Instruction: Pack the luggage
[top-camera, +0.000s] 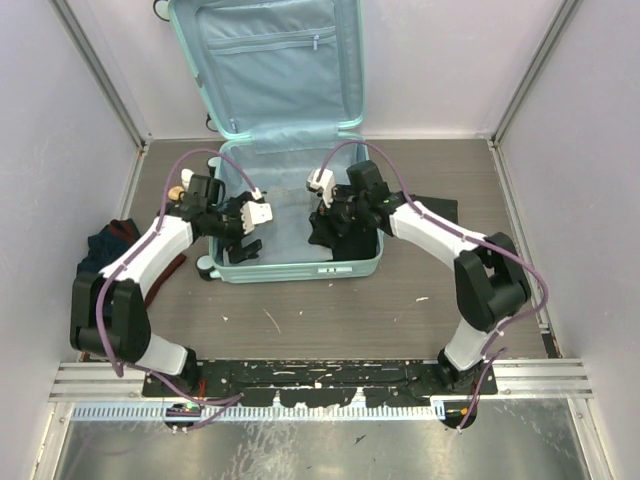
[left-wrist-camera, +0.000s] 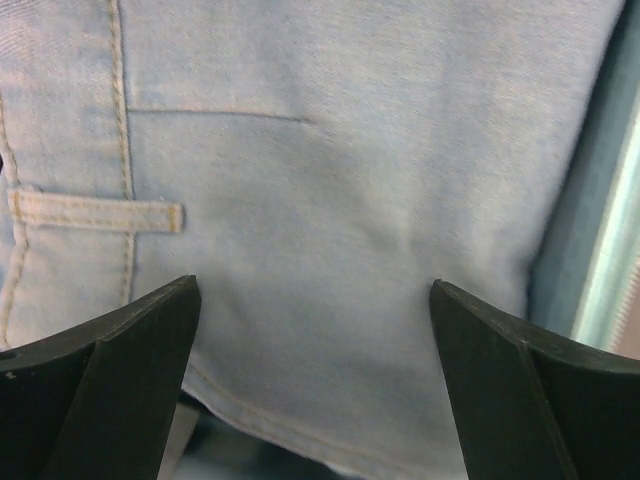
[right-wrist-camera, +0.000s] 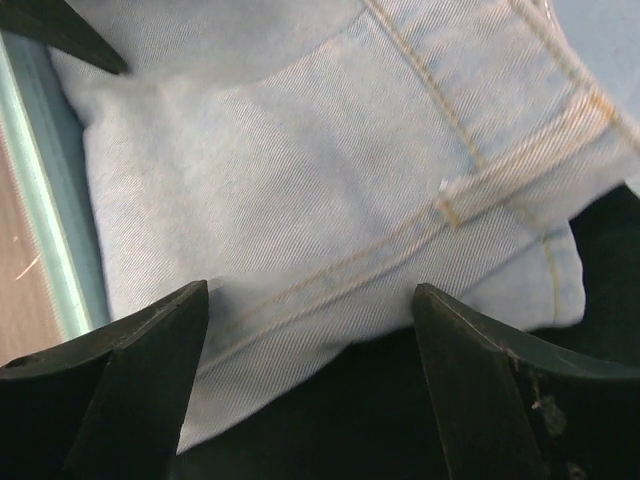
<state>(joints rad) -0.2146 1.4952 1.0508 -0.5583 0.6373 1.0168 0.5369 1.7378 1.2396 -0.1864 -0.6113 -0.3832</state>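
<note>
The robot's right gripper will next move to the middle of the black pouch (top-camera: 437, 208) on the table next to the luggage and close there.
The pale mint-green luggage (top-camera: 300, 268) lies open on the table, its lid upright at the back showing blue lining and a zip pocket. Light blue jeans (left-wrist-camera: 330, 200) lie folded inside it; they also show in the right wrist view (right-wrist-camera: 300, 180), over a black garment (right-wrist-camera: 380, 400). My left gripper (top-camera: 248, 232) is open over the left part of the jeans, its fingers (left-wrist-camera: 120, 370) spread wide and empty. My right gripper (top-camera: 328, 215) is open above the jeans' edge and the black garment, holding nothing.
A dark bundle of clothes (top-camera: 110, 245) lies on the table left of the luggage. A black pouch (top-camera: 435, 210) lies right of it. The suitcase's mint rim (right-wrist-camera: 45, 200) runs beside the jeans. White walls enclose the table.
</note>
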